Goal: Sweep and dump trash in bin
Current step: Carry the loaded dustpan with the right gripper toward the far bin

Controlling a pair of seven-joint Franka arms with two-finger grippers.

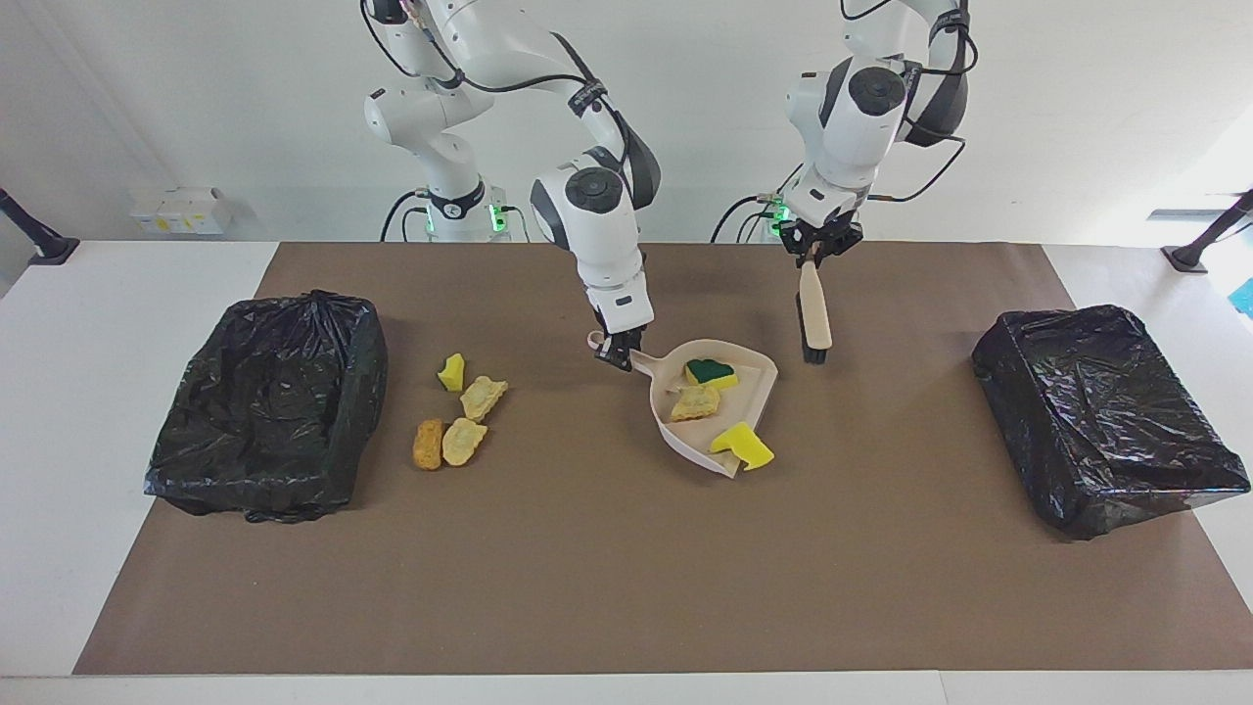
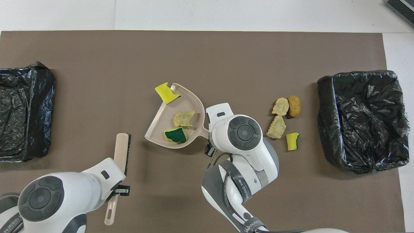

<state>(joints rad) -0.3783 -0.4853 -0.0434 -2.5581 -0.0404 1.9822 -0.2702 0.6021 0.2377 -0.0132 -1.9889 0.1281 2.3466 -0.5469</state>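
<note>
I will release the beige hand brush with my left gripper on the bare brown mat [image 2: 177, 192] between my arms, below the dustpan. The brush is now held beside the pan.
My right gripper [image 1: 619, 354] is shut on the handle of the beige dustpan [image 1: 752, 392], which hangs just above the brown mat mid-table. In the pan lie three pieces of trash: a green-topped sponge [image 1: 711, 372], a tan chunk [image 1: 695, 401] and a yellow sponge [image 1: 742, 446] half over the open lip. Several more scraps [image 1: 460, 411] lie on the mat between the pan and the black-lined bin [image 1: 264, 401] at the right arm's end. My left gripper [image 1: 812, 257] is shut on the beige hand brush [image 1: 814, 313], beside the pan, bristle end down near the mat.
A second black-lined bin [image 1: 1106, 416] stands at the left arm's end of the table. The brown mat [image 1: 607, 568] covers most of the white table. From overhead the right arm's wrist [image 2: 244, 132] covers the pan's handle.
</note>
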